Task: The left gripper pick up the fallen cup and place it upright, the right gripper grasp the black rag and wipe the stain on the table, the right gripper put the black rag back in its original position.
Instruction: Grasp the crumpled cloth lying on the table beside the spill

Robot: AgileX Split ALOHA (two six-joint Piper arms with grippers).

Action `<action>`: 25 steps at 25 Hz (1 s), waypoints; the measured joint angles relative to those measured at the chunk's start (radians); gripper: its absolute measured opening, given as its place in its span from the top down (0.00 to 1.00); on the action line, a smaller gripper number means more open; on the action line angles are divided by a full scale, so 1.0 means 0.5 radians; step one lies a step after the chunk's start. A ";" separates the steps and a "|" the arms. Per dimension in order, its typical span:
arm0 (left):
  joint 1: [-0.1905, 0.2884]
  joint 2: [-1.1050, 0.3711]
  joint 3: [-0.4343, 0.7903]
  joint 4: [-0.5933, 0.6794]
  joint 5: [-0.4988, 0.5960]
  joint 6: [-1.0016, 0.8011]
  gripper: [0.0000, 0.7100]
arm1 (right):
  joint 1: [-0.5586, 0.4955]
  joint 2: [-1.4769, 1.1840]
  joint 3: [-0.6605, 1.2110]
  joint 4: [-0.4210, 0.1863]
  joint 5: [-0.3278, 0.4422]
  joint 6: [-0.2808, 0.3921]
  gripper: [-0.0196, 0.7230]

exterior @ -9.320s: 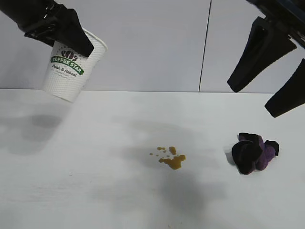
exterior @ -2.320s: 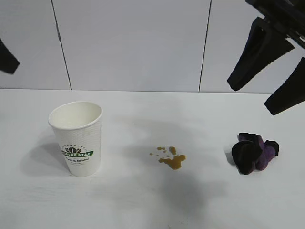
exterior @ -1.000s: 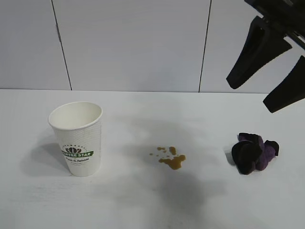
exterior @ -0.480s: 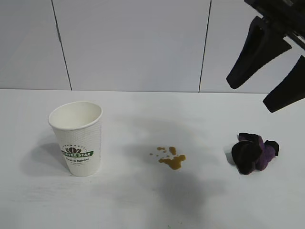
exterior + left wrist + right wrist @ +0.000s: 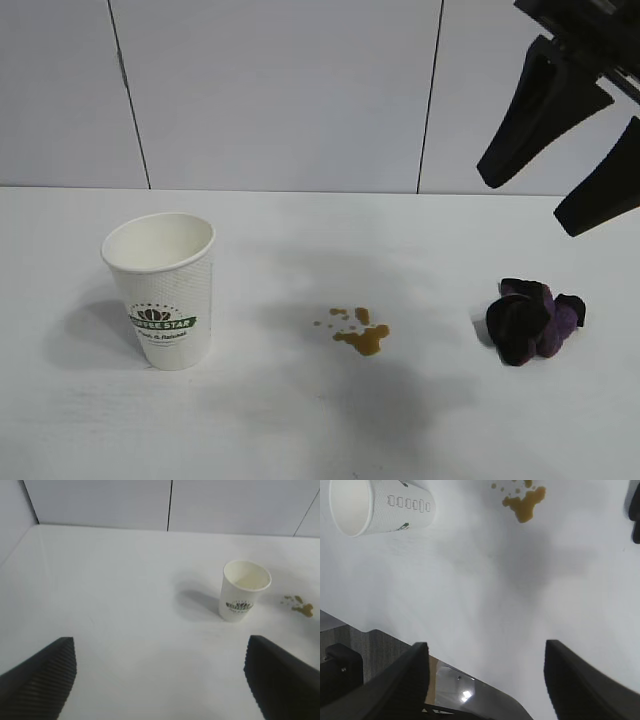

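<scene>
I should next lower my right gripper to the near-side bunch (image 5: pixel 525 335) of the black rag and close it there, leaving the far end free for wiping.
The white cup (image 5: pixel 160 290) stands upright on the left of the table (image 5: pixel 300 420), mouth up and logo facing the front; nothing touches it. My left gripper (image 5: pixel 159 645) is out of the exterior view. In its wrist view it hovers open and empty, well back from the cup (image 5: pixel 242 592). The brown stain (image 5: pixel 362 335) lies mid-table. The black rag (image 5: pixel 533 320) sits bunched to the right of it. My right gripper (image 5: pixel 530 205) hangs open high above the rag, holding nothing. Its wrist view shows the cup (image 5: pixel 380 505), the stain (image 5: pixel 525 505) and a sliver of rag (image 5: pixel 635 510).
A grey panelled wall (image 5: pixel 280 90) closes the back of the table. The right wrist view shows the table's edge (image 5: pixel 395 630), with dark equipment (image 5: pixel 340 670) beyond it. Bare tabletop lies between the cup, the stain and the rag.
The left gripper earlier held the cup tilted in the air; the cup now stands upright and that gripper has left the exterior view. Over the last second nothing has visibly moved.
</scene>
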 joint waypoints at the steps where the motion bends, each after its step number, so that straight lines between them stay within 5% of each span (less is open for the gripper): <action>1: 0.000 0.000 0.046 0.002 -0.018 0.008 0.07 | 0.000 0.000 0.000 -0.003 0.000 0.000 0.37; 8: 0.000 0.000 0.321 0.012 -0.151 0.026 0.07 | 0.000 0.000 0.000 -0.007 0.000 0.000 0.37; 25: 0.000 0.000 0.393 0.063 -0.271 0.030 0.07 | 0.000 0.000 0.000 -0.057 0.000 0.000 0.37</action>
